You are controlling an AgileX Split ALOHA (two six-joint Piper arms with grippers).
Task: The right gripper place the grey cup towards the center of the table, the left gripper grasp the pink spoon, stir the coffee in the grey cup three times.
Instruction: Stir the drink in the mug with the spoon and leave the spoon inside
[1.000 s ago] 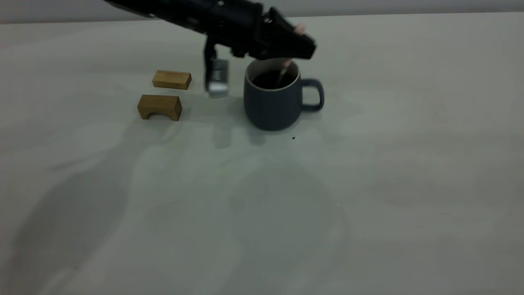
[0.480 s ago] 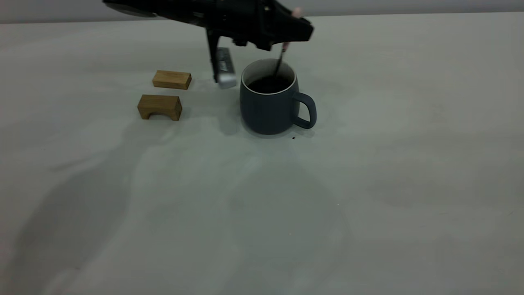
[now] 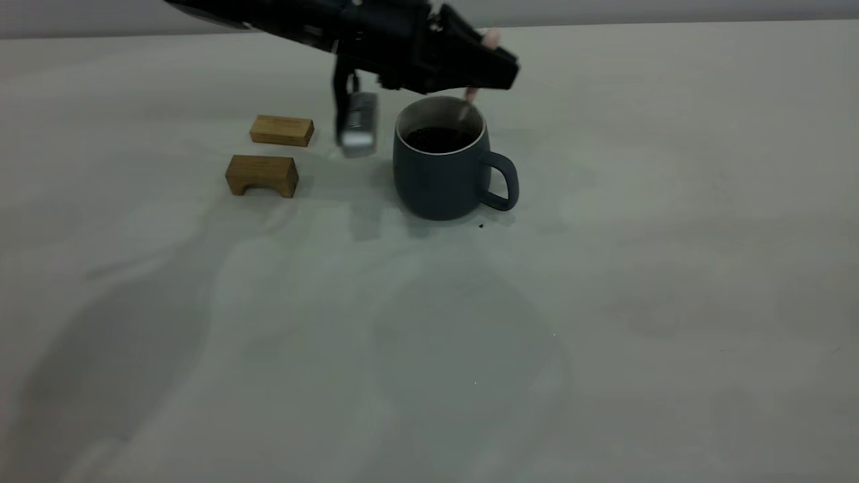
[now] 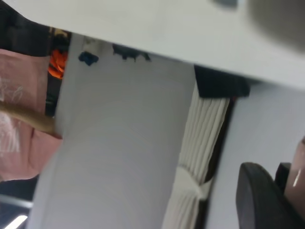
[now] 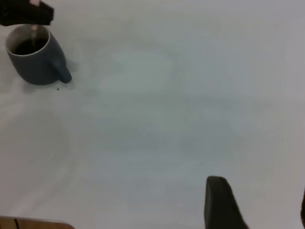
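Next, my left gripper lets go of the pink spoon in the coffee, so that it leans against the grey cup's rim (image 3: 472, 108) above the cup's handle.
The grey cup (image 3: 439, 178) stands on the table (image 3: 604, 268) a little behind its middle, with its loop handle turned to the front right. Dark coffee (image 3: 436, 139) fills it. My left gripper (image 3: 498, 70) hovers over the cup's far right rim, shut on the pink spoon (image 3: 470, 96). The spoon's pink end sticks out above the fingers and its metal neck slants down into the coffee; the bowl is hidden. In the left wrist view a black finger (image 4: 259, 200) lies against the pink spoon (image 4: 298, 179). My right gripper (image 5: 259, 210) hangs open and empty far from the cup (image 5: 33, 62).
Two wooden blocks lie left of the cup: a flat one (image 3: 282, 130) and an arched one (image 3: 262, 175). A silver block (image 3: 358, 125) hangs from the left arm between them and the cup. A tiny dark speck (image 3: 480, 226) marks the table by the cup's base.
The cup shifted slightly left and its handle swung toward the front. The left gripper rose with the spoon, then came back down, so the spoon again sits deeper in the coffee.
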